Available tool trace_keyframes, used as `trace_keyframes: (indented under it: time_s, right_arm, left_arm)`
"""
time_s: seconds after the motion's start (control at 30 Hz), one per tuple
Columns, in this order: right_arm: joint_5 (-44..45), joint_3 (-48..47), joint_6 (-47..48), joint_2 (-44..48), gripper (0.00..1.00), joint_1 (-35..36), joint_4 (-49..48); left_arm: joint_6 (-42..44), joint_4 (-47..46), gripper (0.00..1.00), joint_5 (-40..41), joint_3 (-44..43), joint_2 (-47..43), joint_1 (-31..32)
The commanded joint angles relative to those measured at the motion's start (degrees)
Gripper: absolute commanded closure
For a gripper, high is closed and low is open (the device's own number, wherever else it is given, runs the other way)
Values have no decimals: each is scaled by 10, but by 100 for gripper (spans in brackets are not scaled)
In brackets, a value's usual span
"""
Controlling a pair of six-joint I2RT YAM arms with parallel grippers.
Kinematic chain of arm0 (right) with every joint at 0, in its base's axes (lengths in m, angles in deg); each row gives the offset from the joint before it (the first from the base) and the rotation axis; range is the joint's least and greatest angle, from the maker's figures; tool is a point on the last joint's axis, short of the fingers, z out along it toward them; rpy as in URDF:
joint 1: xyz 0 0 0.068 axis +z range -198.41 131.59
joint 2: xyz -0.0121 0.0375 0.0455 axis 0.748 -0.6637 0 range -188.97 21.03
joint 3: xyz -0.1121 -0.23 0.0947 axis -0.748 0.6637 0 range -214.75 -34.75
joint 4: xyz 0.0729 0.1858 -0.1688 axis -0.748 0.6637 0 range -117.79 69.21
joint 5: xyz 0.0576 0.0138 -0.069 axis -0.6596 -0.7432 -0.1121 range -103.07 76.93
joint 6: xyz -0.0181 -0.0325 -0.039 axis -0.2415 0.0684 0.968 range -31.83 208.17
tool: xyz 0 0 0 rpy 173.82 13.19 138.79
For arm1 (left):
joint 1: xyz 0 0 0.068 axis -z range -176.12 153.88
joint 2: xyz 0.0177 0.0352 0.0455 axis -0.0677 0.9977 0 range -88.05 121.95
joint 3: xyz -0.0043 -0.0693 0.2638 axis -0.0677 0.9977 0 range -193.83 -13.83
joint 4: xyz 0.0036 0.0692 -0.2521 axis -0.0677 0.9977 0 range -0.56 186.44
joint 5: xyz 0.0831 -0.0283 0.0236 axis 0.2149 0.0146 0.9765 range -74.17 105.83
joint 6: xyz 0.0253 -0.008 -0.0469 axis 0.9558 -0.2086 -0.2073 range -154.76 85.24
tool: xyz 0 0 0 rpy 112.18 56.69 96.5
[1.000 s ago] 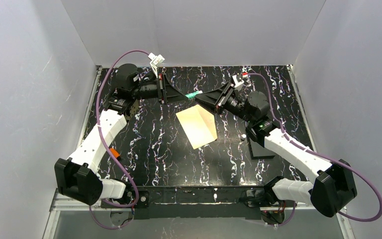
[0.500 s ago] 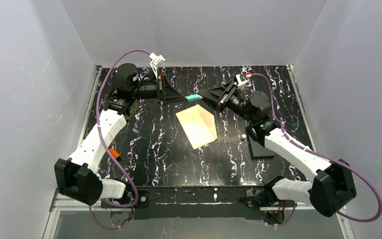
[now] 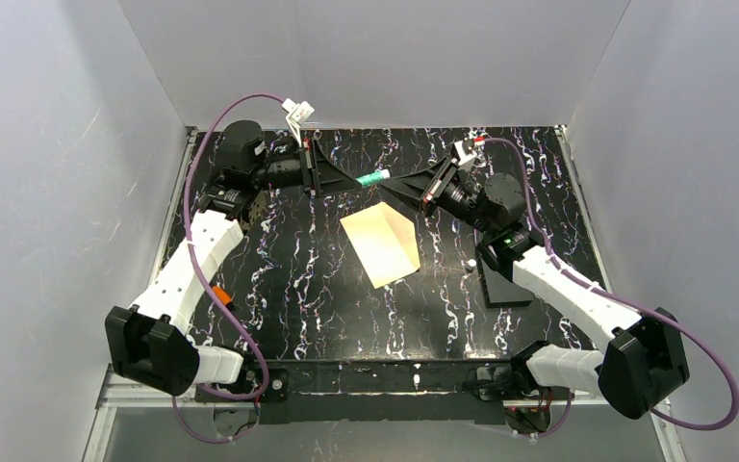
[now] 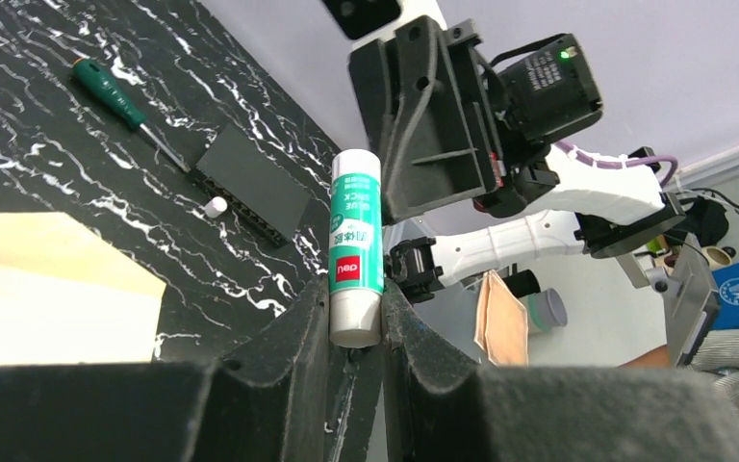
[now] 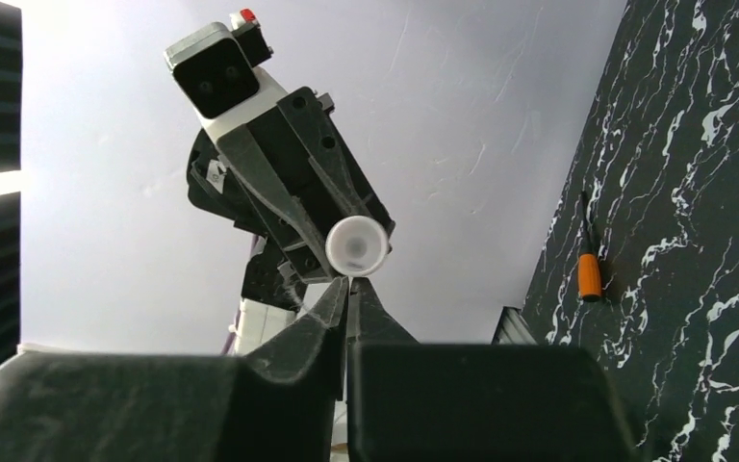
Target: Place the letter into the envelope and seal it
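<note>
The closed fingers of the robot's right gripper are beside the glue stick's white twist-knob end, so next the right gripper opens and grips that end (image 5: 356,246) before the left gripper opens.
My left gripper (image 3: 349,178) is shut on one white end of a green-and-white glue stick (image 3: 375,177) and holds it level above the back of the table; the left wrist view shows the grip (image 4: 356,322) on the stick (image 4: 357,231). My right gripper (image 3: 396,182) is shut and empty. Its tips (image 5: 348,287) sit just under the stick's white twist-knob end (image 5: 356,244). The envelope (image 3: 380,247) lies flat mid-table, tan with a paler panel at its left, and shows in the left wrist view (image 4: 48,289). I cannot tell a separate letter apart.
A small white cap (image 3: 469,263) lies beside a black slab (image 3: 506,290) on the right, both also in the left wrist view: the cap (image 4: 215,206), the slab (image 4: 250,181). A green screwdriver (image 4: 120,96) lies near them. An orange-handled tool (image 3: 219,295) lies at the left.
My left gripper has lifted the glue stick slightly toward the back. My right gripper has shifted slightly, its shut tips now meeting the stick's end. The envelope has not moved.
</note>
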Motion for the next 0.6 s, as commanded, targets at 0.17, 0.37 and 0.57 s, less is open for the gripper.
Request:
trace_keyframes:
  time_s: [0.17, 0.37, 0.57]
  right_arm:
    - [-23, -55, 45, 1, 88, -7, 20]
    - [-14, -53, 41, 4, 28, -7, 40]
    - [-12, -66, 45, -9, 30, -7, 49]
  left_arm:
    - [-4, 5, 97, -11, 1, -13, -4]
    - [1, 3, 100, -3, -2, -18, -5]
    - [3, 4, 100, -23, -3, -14, -4]
